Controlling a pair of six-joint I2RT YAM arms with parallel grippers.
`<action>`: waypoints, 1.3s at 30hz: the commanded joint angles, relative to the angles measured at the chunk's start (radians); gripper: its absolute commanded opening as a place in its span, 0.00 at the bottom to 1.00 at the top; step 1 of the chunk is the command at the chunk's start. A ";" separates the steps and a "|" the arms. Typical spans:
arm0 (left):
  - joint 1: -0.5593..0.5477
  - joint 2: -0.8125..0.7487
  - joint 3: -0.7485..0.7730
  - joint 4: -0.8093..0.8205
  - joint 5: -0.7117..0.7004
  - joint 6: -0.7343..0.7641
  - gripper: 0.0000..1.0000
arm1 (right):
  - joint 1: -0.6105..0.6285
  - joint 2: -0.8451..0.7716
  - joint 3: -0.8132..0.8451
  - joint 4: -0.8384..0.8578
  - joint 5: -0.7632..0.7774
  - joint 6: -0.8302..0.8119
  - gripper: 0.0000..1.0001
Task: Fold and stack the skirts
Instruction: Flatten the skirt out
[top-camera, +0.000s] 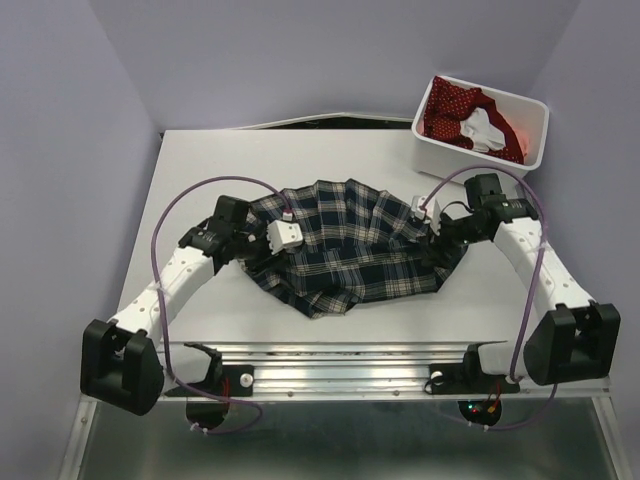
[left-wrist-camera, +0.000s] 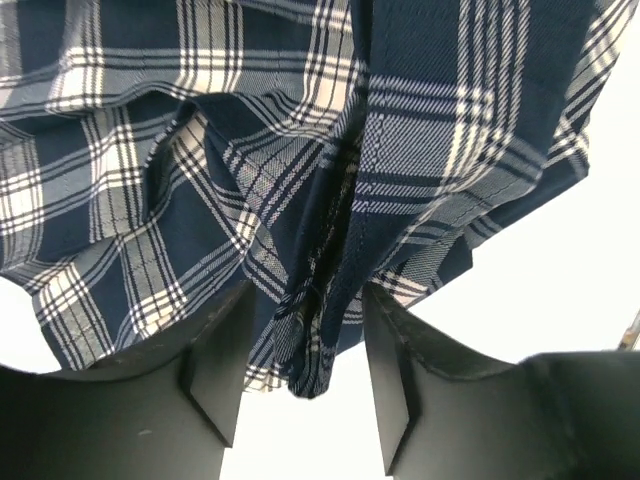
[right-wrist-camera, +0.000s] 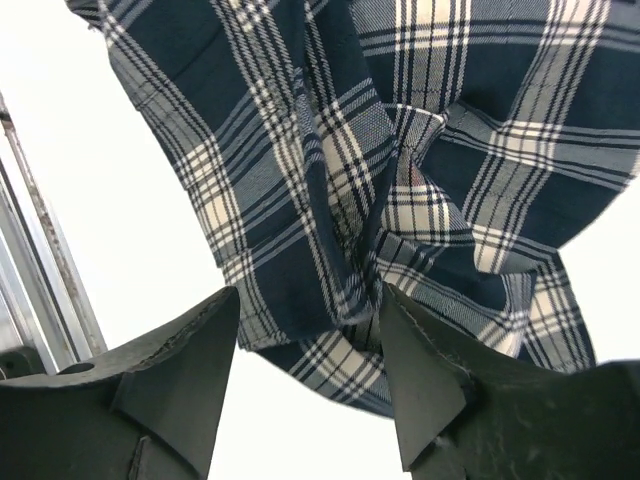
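The plaid skirt's middle lies rumpled, so my left gripper needs to take the skirt's folded edge (left-wrist-camera: 312, 362) and lift together with my right gripper to spread it before folding.
The plaid skirt (top-camera: 350, 250), dark navy with white lines, lies rumpled in the middle of the white table. My left gripper (top-camera: 262, 258) is at its left edge and my right gripper (top-camera: 440, 248) at its right edge. In the left wrist view the gripper (left-wrist-camera: 305, 340) is open, and a folded edge of the plaid skirt (left-wrist-camera: 310, 330) hangs between the fingers. In the right wrist view the gripper (right-wrist-camera: 310, 330) is open, and the plaid skirt's (right-wrist-camera: 330, 260) hem lies between the fingers, against the right one. The red dotted skirt (top-camera: 455, 108) lies bunched in the bin.
A white plastic bin (top-camera: 480, 165) stands at the table's back right corner, with a white cloth (top-camera: 482, 128) beside the red skirt inside. A metal rail (top-camera: 350, 365) runs along the near edge between the arm bases. Purple cables loop over both arms.
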 joint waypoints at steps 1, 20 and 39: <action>0.006 -0.072 0.019 -0.026 0.038 0.015 0.66 | -0.005 -0.098 -0.038 -0.042 -0.003 0.026 0.64; 0.316 0.168 0.101 -0.285 0.378 0.274 0.93 | -0.015 0.014 0.020 -0.144 -0.058 0.124 0.89; 0.225 0.235 0.065 -0.077 0.424 0.186 0.83 | -0.128 0.011 0.030 0.062 0.063 0.146 1.00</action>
